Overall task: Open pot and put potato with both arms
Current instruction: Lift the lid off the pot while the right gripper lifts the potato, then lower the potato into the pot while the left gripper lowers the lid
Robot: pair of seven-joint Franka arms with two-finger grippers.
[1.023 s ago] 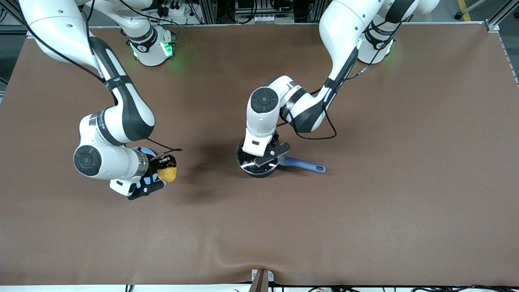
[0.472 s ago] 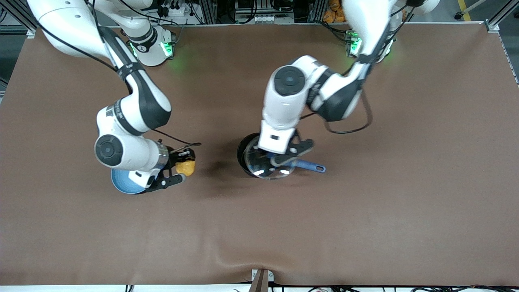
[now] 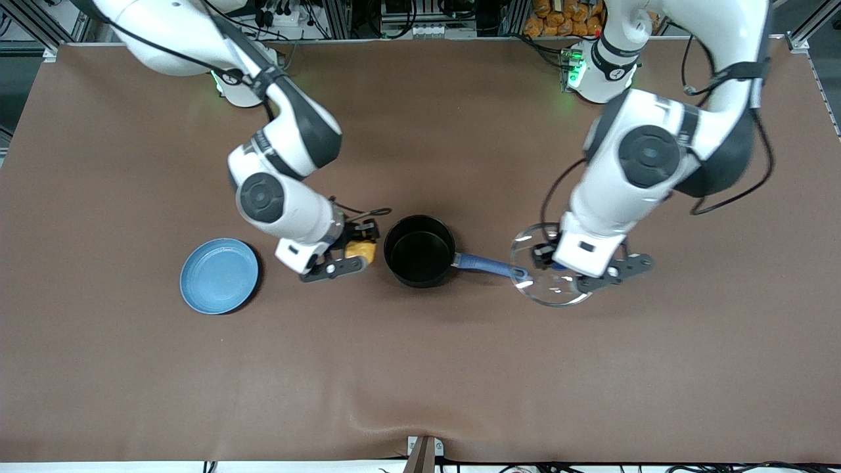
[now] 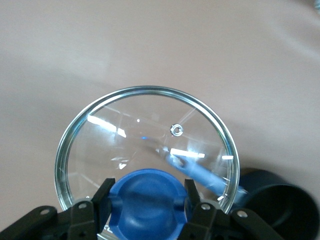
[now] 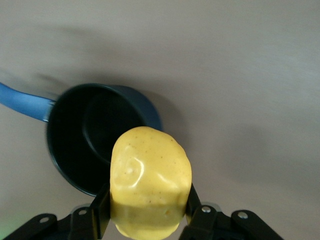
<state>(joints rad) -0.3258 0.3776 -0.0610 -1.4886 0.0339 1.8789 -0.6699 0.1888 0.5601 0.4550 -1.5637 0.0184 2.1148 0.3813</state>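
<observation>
Next, I let go of the glass lid, now held over the handle's tip, with my left gripper on the brown table (image 3: 622, 281), well past the tip of the pot's blue handle.
The black pot (image 3: 420, 251) stands open on the table, its blue handle (image 3: 489, 265) pointing toward the left arm's end. My left gripper (image 3: 555, 264) is shut on the blue knob (image 4: 147, 200) of the glass lid (image 3: 548, 289) and holds the lid in the air over the tip of the handle. My right gripper (image 3: 357, 250) is shut on the yellow potato (image 3: 361, 250) and holds it just beside the pot's rim, at the right arm's end of the pot. In the right wrist view the potato (image 5: 150, 182) hangs by the pot's edge (image 5: 95, 135). The pot's rim also shows in the left wrist view (image 4: 280, 205).
A flat light-blue plate (image 3: 219, 275) lies bare on the brown table toward the right arm's end. A metal bracket (image 3: 424, 453) sits at the table's near edge.
The left gripper has lifted the lid off the pot and carried it toward the left arm's end. The right gripper has carried the potato from over the plate to beside the pot.
</observation>
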